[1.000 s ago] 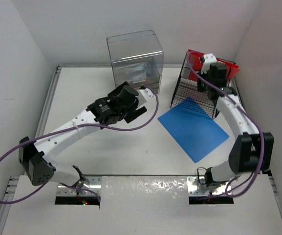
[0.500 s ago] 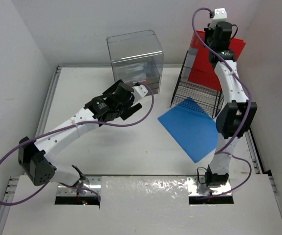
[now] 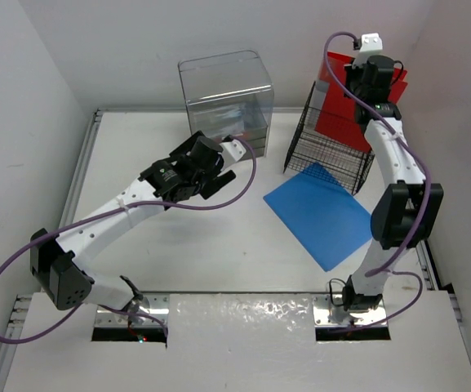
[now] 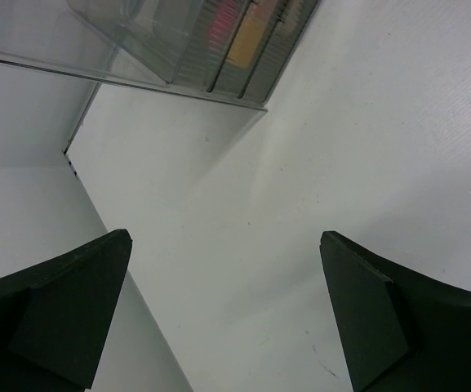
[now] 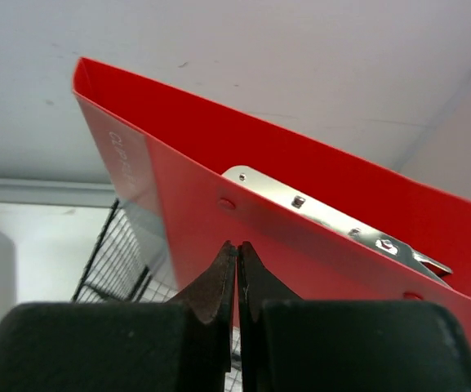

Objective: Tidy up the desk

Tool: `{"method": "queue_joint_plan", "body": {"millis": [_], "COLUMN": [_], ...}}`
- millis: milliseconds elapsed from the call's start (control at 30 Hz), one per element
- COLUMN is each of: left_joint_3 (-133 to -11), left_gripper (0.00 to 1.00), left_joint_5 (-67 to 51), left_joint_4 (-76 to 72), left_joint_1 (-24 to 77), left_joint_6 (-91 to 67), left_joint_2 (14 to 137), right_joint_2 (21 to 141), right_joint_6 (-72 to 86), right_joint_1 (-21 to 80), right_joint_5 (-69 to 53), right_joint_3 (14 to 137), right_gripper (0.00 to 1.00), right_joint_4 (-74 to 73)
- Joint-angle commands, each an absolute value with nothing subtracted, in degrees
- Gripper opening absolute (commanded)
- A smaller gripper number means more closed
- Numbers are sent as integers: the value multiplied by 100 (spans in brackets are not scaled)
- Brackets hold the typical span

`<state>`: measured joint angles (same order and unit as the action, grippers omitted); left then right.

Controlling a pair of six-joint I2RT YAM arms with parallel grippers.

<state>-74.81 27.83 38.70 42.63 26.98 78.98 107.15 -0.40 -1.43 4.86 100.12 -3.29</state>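
Note:
The red folder's top edge lies across the shut fingers of my right gripper, so next I open, back away, turn and pinch the folder by its metal clip's end (image 5: pixel 421 263).
The desk (image 3: pixel 137 155) is a white tabletop with metal rails. High above the black wire basket (image 3: pixel 325 155) my right gripper (image 3: pixel 356 82) is shut on nothing in front of a red folder (image 3: pixel 341 102), which stands upright in the basket. In the right wrist view the shut gripper (image 5: pixel 237 245) is empty, its tips in front of the red folder (image 5: pixel 300 237) just below its metal clip. A blue folder (image 3: pixel 321 212) lies flat on the desk, one corner against the basket. My left gripper (image 3: pixel 219 163) hovers open and empty in front of the clear plastic box (image 3: pixel 225 94); bare desk (image 4: pixel 341 147) shows between its fingers (image 4: pixel 72 302).
The clear box (image 4: pixel 202 41) at the back centre holds some flat items. The wire basket (image 5: pixel 121 261) stands at the back right by the wall. White wall panels close in the left, back and right sides.
My right gripper has moved up and is now shut in front of the red folder without holding it; the folder is still in the wire basket. The left gripper has shifted slightly left, still open.

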Motion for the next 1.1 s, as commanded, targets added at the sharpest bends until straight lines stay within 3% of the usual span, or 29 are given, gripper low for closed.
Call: {"method": "queue_joint_plan", "body": {"millis": [0,133,200,267,300,433,567,833,1067], "left_joint_3": [-7664,-7647,-7646,-7646,-7638,-7611,-7594,-7603,-7638], "left_gripper": [100,100,100,100,100,100,100,100,100], "left_joint_5": [2795,2734,2733,2733,2733,2698,2698,2663,2646], "left_joint_4": [3718,3700,3700,3718,3718,3727,3727,3718,3744], "left_joint_1": [4201,4201,4201,4201,4201,4201,4201,4201,4201], "left_joint_6": [2733,2742,2751,2751,2760,2777,2795,2830,2839], "left_joint_2": [7769,7787,7778,7778,7778,7752,7743,7796,7813], "right_joint_2": [10064,9757,9677,9624,9624,9720,10097,10344,11531], "right_joint_6": [131,193,167,97,79,-314,-1203,-2223,-3084], "right_joint_1": [-149,-149,-149,-202,-254,-448,-431,-431,-404], "right_joint_5": [36,-96,-88,-18,174,378,-219,-44,402], "right_joint_3": [9529,9299,9168,9141,9158,9377,10166,10502,12022], "right_gripper": [1,8,18,36,50,58,71,76,79], "right_joint_4": [211,18,-131,-219,-255,-360,-922,-939,-2153]}}
